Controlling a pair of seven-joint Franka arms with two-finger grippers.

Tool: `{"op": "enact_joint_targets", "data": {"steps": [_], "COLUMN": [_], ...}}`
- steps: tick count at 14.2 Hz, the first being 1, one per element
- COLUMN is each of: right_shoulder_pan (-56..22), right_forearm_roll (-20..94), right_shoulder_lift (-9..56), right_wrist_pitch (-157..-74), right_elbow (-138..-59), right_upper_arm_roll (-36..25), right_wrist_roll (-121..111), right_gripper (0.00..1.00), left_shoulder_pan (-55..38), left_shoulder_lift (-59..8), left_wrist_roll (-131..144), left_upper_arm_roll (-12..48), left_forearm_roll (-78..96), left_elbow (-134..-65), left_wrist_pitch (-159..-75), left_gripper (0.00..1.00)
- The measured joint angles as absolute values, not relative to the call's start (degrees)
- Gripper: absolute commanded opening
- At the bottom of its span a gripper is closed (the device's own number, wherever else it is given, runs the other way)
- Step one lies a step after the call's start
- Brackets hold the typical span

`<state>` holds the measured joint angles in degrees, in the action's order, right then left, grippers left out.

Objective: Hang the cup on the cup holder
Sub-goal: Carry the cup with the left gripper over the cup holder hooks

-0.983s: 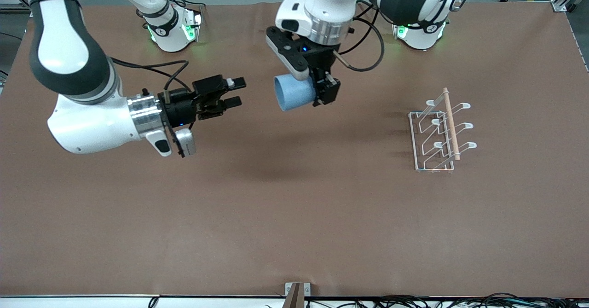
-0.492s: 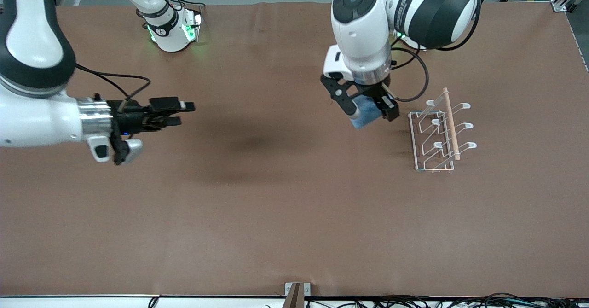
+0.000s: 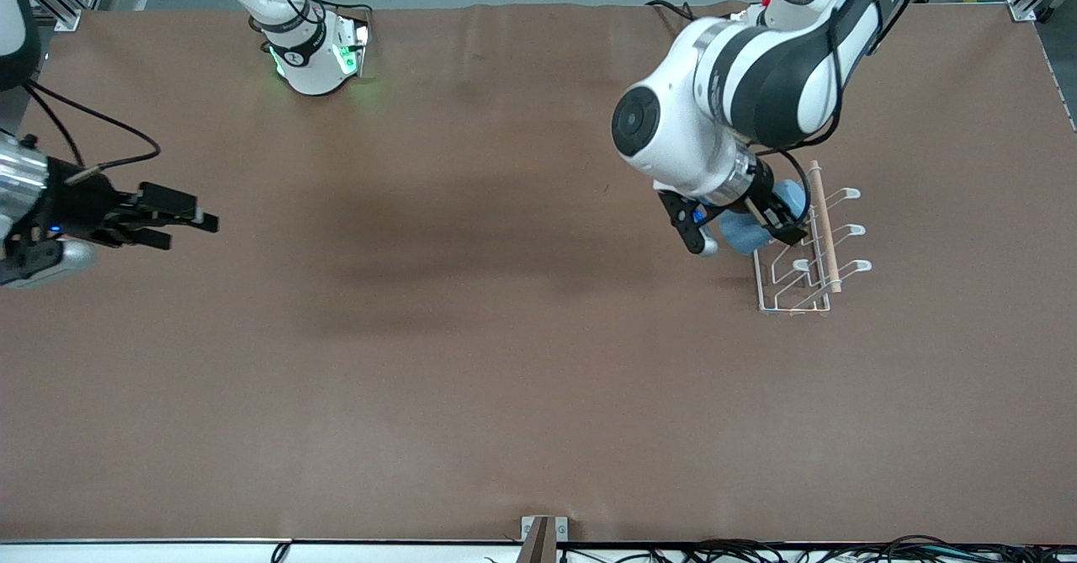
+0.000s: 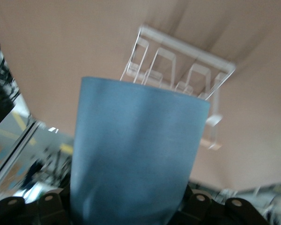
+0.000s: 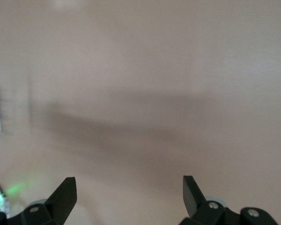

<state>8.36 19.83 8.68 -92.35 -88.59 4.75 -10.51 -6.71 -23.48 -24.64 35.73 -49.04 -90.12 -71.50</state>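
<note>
My left gripper needs to release the light-blue cup on the cup holder's inner peg (image 3: pixel 793 267) (image 4: pixel 136 64) closest to the small bracket.
My left gripper (image 3: pixel 742 226) is shut on the light-blue cup (image 3: pixel 737 232) and holds it tilted over the cup holder's edge that faces the table's middle. The cup holder (image 3: pixel 799 247) is a white wire rack with loop-tipped pegs and a wooden rod (image 3: pixel 823 222) on top, standing toward the left arm's end of the table. In the left wrist view the cup (image 4: pixel 136 159) fills the picture, with the cup holder (image 4: pixel 178 70) just past its rim. My right gripper (image 3: pixel 181 222) hangs open and empty at the right arm's end of the table; its fingertips (image 5: pixel 68 190) stand wide apart.
The brown table cover (image 3: pixel 505 361) spreads between the two arms. The right arm's base (image 3: pixel 315 58) stands at the table's edge farthest from the front camera. A small bracket (image 3: pixel 538 533) and cables (image 3: pixel 757 550) lie along the nearest edge.
The left arm has carried the cup from over the table's middle to the cup holder and tilted it. The right arm has drawn back to its end of the table, still open.
</note>
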Motion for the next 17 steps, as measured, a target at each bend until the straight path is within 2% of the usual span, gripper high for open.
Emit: {"op": "enact_joint_targets", "data": {"steps": [5,12,17], "right_shoulder_pan": [9.5,9.0,4.0], "right_forearm_roll": [10.1,7.5,7.3], "right_shoulder_lift": [8.7,8.6,6.8], "right_wrist_pitch": [-91.0,-88.9,-86.9], "right_elbow": [-83.3,-79.0,-78.7], "right_upper_arm_roll": [5.2,5.8,6.5], "right_wrist_roll": [-10.5,-18.2,5.5], "right_gripper": [1.00,1.00,1.00], "left_shoulder_pan": [-6.2,-6.2,-6.0], "left_shoulder_lift": [-27.6,-32.8,-34.2], "left_wrist_roll": [-26.6,-26.7,-26.7], "left_upper_arm_roll": [35.8,35.2,32.7], "left_forearm_roll": [-60.4,-68.6,-69.5], "left_elbow": [-97.0,-98.2,-99.5], "left_wrist_pitch": [-69.7,-66.2,-66.1], "left_gripper": [0.29,0.30,0.30]}}
